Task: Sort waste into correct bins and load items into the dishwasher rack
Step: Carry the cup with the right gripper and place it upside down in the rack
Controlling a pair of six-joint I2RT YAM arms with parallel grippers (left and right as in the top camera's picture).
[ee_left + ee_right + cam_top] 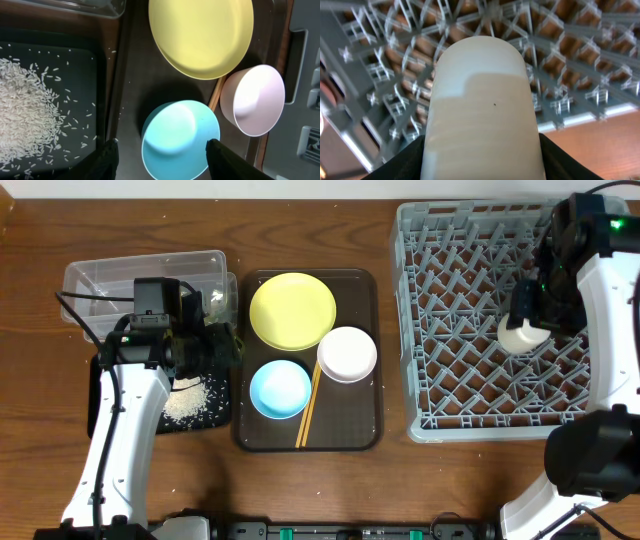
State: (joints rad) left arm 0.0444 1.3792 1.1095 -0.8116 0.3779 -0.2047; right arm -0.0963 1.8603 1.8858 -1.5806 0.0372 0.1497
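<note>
Next, my right gripper lets go of the small white cup between the pegs (pixel 492 373) near the front edge of the grey dishwasher rack.
My right gripper (pixel 530 320) (pixel 480 167) is shut on the small white cup (pixel 522 335) (pixel 480 100) and holds it over the right part of the grey dishwasher rack (pixel 460 380) (pixel 580 60). My left gripper (pixel 222 345) (pixel 162 160) is open and empty, its fingers up in the air, to the left of and behind the light blue bowl (pixel 279 388) (pixel 180 135). The yellow plate (pixel 292 310) (pixel 200 35), white bowl (pixel 347 353) (pixel 252 100) and chopsticks (pixel 310 405) (pixel 215 96) lie on the brown tray. Rice scraps (pixel 190 400) (pixel 25 110) lie in the black tray (pixel 222 418) (pixel 80 55).
The brown serving tray (pixel 350 438) sits at the middle, between the black tray and the rack. The clear tub (pixel 100 280) stands at the back left, with something small and whitish-green (pixel 214 300) at its right end. The left arm covers part of the black tray.
</note>
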